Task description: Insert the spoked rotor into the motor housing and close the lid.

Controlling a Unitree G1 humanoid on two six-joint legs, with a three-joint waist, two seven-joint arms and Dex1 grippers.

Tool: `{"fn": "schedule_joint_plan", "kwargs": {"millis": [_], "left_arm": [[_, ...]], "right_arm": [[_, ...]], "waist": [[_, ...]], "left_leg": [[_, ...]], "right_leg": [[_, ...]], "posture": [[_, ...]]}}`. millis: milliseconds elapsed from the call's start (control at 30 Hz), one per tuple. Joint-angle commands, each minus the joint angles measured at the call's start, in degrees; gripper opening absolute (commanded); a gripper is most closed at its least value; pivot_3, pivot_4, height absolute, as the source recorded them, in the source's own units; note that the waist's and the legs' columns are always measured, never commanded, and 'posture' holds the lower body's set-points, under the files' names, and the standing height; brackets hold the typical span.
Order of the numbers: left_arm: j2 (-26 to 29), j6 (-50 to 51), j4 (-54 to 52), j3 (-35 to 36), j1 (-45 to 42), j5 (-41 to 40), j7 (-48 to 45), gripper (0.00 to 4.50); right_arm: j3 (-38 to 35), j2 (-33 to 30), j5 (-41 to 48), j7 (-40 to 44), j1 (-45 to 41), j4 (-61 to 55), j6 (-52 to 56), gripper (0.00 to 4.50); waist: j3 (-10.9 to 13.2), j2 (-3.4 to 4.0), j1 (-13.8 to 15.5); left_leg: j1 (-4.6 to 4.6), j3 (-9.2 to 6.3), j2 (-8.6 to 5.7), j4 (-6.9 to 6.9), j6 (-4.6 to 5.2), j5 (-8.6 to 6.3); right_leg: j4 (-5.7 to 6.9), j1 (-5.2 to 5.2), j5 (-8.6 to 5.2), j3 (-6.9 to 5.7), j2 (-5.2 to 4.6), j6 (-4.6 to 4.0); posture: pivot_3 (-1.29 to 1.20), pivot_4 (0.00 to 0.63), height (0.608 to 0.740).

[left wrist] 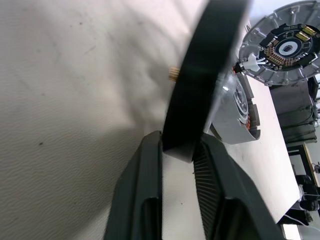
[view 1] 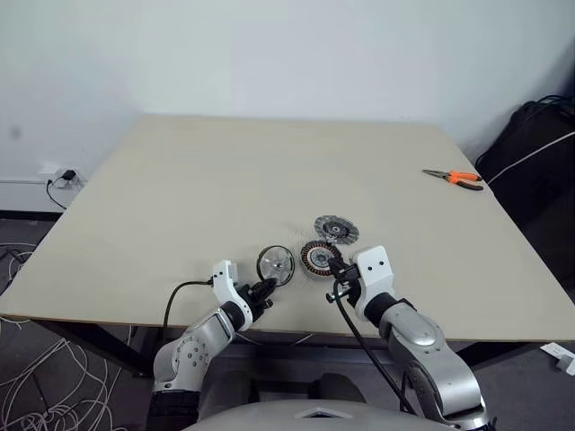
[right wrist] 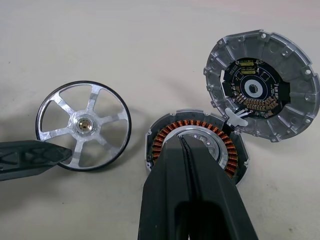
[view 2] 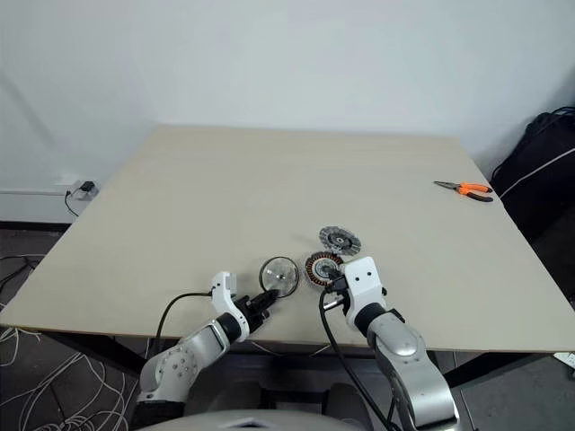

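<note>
The spoked rotor slants by its near rim in my left fingers; I will set it down, then squarely grip its side (view 1: 260, 263) away from the housing.
The spoked rotor (view 1: 276, 266), a silver wheel with a black rim, is held tilted above the table just left of the motor housing (view 1: 316, 258). My left gripper (left wrist: 180, 145) is shut on the rotor's (left wrist: 205, 75) lower rim, one finger on each face. The housing's copper windings (right wrist: 165, 137) ring a silver centre. My right gripper (right wrist: 182, 139) is shut and empty, its tips over that centre. Behind the housing on the right, the lid (right wrist: 262, 92) lies open with its circuit board up, joined to the housing by a white connector.
Orange-handled pliers (view 1: 458, 178) lie at the table's far right edge. A black bag (view 1: 539, 153) sits beyond that edge. The near table edge (view 1: 108, 321) runs just under both grippers. Loose cables (view 1: 36, 377) lie on the floor at the left.
</note>
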Motion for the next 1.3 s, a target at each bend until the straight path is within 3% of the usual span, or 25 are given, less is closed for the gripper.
{"fn": "schedule_joint_plan", "kwargs": {"millis": [33, 267, 467, 700, 1100, 1300], "left_arm": [[-4.1, -1.7, 0.2, 1.1, -0.6, -1.0, 1.8, 0.93], [-7.5, -8.6, -0.5, 6.7, -1.8, -7.7, 4.6, 0.93], [-9.5, -4.9, -2.4, 5.8, -5.6, -18.6, 6.0, 0.93], [-10.0, -2.6, -1.4, 1.6, -9.1, -24.4, 7.8, 0.93], [-5.2, 0.2, -3.3, -2.8, -3.8, -25.4, 13.7, 0.93], [-1.5, -2.4, -12.1, -3.3, 1.2, -26.8, 3.8, 0.93]], "right_arm": [[-0.6, -0.1, 0.5, -0.1, -0.5, -2.8, -0.1, 0.0], [-1.0, -0.5, 0.6, -0.1, -0.1, -3.4, 0.4, 0.0], [-2.0, -1.3, 1.4, 0.7, 0.2, -5.5, 1.1, 0.0], [-2.9, -2.2, 1.7, 0.5, 1.6, -7.1, 1.3, 0.0], [-3.8, -1.7, 1.3, -1.6, 5.6, -9.6, 1.1, 0.0], [-4.0, -1.9, 1.6, -1.7, 5.5, -9.3, 1.2, 0.0]], "waist": [[0.0, 0.0, 0.0], [0.0, -0.01, -0.2], [0.0, -0.05, 0.5], [0.0, -0.05, 0.6], [0.0, -0.03, 0.5], [0.1, -0.01, 0.4]], "left_leg": [[0.0, -0.01, 0.0, 0.0, 0.0, 0.0], [-0.01, -0.02, 0.05, -0.01, -0.01, 0.0], [-0.12, -0.02, 0.0, 0.05, -0.01, -0.01], [-0.13, -0.01, -0.01, 0.1, 0.0, 0.0], [-0.07, 0.0, 0.0, 0.22, 0.01, 0.0], [-0.1, -0.01, 0.02, 0.21, -0.01, -0.01]], "right_leg": [[0.0, 0.0, 0.0, 0.0, 0.0, 0.0], [0.03, -0.04, 0.01, 0.01, -0.01, -0.02], [-0.02, -0.06, 0.01, -0.06, -0.11, -0.02], [-0.04, -0.04, 0.01, -0.05, -0.01, -0.01], [0.0, 0.06, 0.01, -0.06, 0.07, 0.02], [-0.01, 0.02, 0.01, -0.06, 0.02, 0.02]], "posture": [[0.0, 0.0, 0.74], [0.0, 0.0, 0.74], [0.0, 0.0, 0.74], [0.0, 0.0, 0.74], [0.0, 0.0, 0.74], [0.0, 0.0, 0.74]]}}
